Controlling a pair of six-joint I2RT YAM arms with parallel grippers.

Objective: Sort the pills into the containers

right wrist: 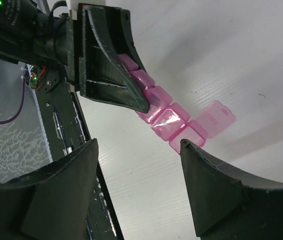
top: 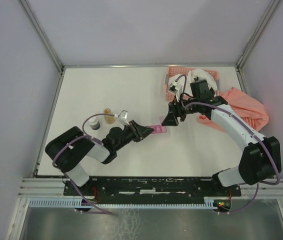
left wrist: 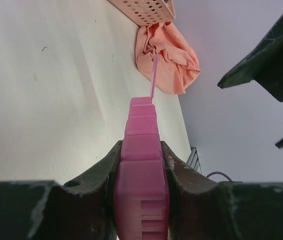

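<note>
Next, my left gripper puts the pink strip down on the open middle of the white table [top: 153,135], beside my right gripper.
The containers are one slim magenta-pink strip of square compartments [top: 158,129], held above the white table. My left gripper [top: 148,131] is shut on the strip's near end, its dark fingers [left wrist: 181,170] pressing both sides of the pink strip [left wrist: 141,165]. At the far end one lid [right wrist: 214,116] stands flipped open. My right gripper [right wrist: 139,145] hovers open just above that end of the strip [right wrist: 170,119], with nothing between its fingers. In the overhead view the right gripper [top: 168,119] sits right beside the strip's right end. No pills show in any view.
A salmon lattice basket [top: 174,75] stands at the back right, with a crumpled orange cloth [top: 246,107] to its right. Small bottles, one amber [top: 109,116] and one dark with a white cap [top: 95,123], stand left of the left gripper.
</note>
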